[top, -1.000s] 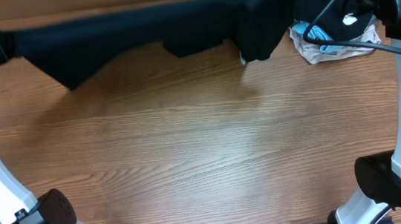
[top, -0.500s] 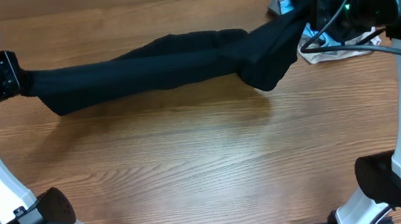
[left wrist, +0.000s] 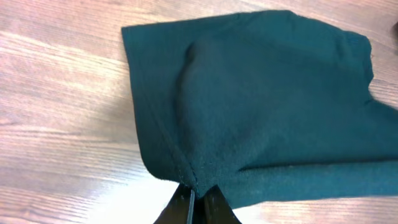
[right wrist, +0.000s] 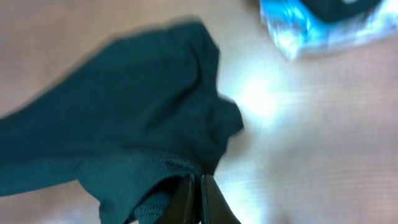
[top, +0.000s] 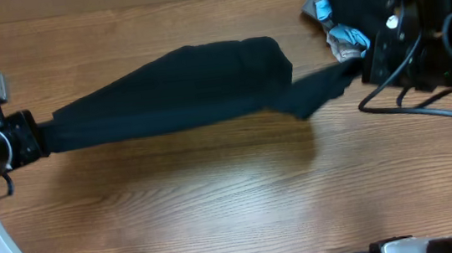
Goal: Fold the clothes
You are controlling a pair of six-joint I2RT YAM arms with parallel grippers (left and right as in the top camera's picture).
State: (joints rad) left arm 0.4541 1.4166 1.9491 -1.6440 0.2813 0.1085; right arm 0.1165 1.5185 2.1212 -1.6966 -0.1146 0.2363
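The black garment's end in my left gripper will be laid down on top of the garment itself, at its left side.
The black garment (top: 180,87) hangs stretched across the table between my two grippers, sagging in a wide band. My left gripper (top: 35,140) is shut on its left end; in the left wrist view the jaws (left wrist: 198,198) pinch a stitched hem corner of the cloth (left wrist: 267,99). My right gripper (top: 364,65) is shut on the right end; in the right wrist view the jaws (right wrist: 199,186) clamp a bunched fold of the cloth (right wrist: 124,124). No white tag shows.
A pile of folded clothes (top: 346,4), grey, light blue and beige with a dark piece on top, lies at the back right; its light-blue edge shows in the right wrist view (right wrist: 311,28). Wooden table (top: 217,203) lies below the garment.
Both grippers have moved toward the front of the table with the garment held between them. The cloth has swung forward and spread wider in the middle.
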